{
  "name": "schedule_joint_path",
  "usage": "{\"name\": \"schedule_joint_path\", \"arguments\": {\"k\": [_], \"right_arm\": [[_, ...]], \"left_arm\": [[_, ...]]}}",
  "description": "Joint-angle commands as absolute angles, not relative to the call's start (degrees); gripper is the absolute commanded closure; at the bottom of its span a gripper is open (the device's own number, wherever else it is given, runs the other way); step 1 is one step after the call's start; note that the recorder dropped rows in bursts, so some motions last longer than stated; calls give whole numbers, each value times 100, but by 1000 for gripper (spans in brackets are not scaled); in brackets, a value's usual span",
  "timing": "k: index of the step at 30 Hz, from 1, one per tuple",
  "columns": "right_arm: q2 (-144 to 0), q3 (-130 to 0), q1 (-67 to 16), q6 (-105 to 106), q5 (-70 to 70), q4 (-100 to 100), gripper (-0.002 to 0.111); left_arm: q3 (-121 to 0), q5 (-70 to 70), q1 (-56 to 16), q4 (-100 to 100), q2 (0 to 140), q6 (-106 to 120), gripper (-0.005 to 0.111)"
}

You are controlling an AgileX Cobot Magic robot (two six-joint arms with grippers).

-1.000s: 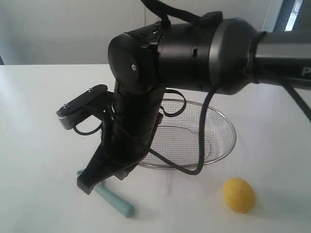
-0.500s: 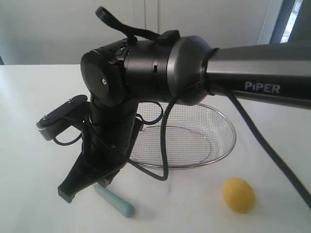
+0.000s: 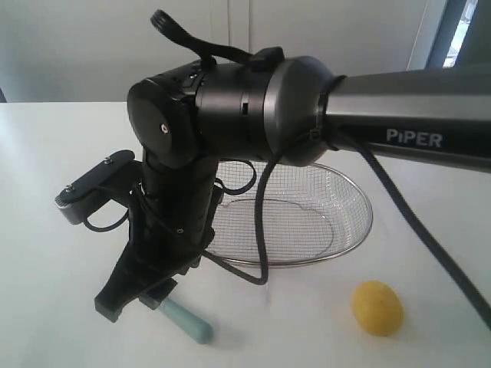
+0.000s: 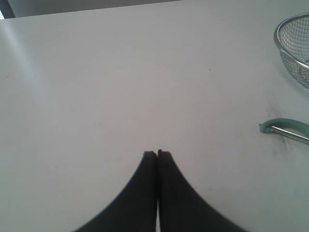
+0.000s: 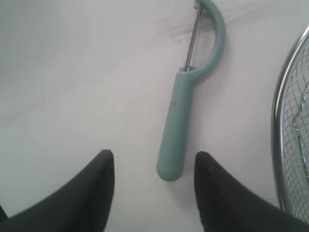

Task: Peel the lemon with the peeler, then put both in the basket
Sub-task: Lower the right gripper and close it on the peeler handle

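Note:
The middle of the peeler's handle (image 3: 177, 313) (image 5: 177, 121), between the peeler's blade and the handle's rounded end, is the next place my right gripper needs to go to and close on.
The pale teal peeler (image 3: 186, 321) lies flat on the white table, its handle end showing beside my right gripper (image 3: 134, 299). In the right wrist view the peeler (image 5: 176, 130) points its handle end between the two spread fingers of the open right gripper (image 5: 154, 155), which touch nothing. The yellow lemon (image 3: 377, 307) sits alone at the front right. Behind both stands the wire mesh basket (image 3: 360, 230) with nothing in it. My left gripper (image 4: 157, 153) is shut and holds nothing; the peeler's looped head (image 4: 285, 128) and the basket rim (image 4: 278, 38) lie off to its side.
The large black right arm (image 3: 307, 107) reaches across from the right and hides part of the basket and the table behind it. The basket rim (image 5: 277, 111) runs close beside the right gripper's finger. A pale wall stands behind the table.
The right arm swung to the left over the peeler during the first half second, then barely shifted. The peeler, lemon and basket have stayed in place.

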State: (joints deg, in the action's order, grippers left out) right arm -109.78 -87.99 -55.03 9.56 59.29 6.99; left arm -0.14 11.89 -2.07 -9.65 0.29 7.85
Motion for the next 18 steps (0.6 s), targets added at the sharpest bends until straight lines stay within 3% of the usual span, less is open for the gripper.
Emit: {"name": "schedule_joint_path", "arguments": {"k": [1, 18], "right_arm": [[-10960, -8786, -5524, 1026, 5743, 685, 59], [-11336, -8786, -5524, 1004, 5861, 585, 59]], "left_arm": [[0, 1207, -192, -1005, 0, 772, 107], [0, 1207, -192, -1005, 0, 772, 107]]}}
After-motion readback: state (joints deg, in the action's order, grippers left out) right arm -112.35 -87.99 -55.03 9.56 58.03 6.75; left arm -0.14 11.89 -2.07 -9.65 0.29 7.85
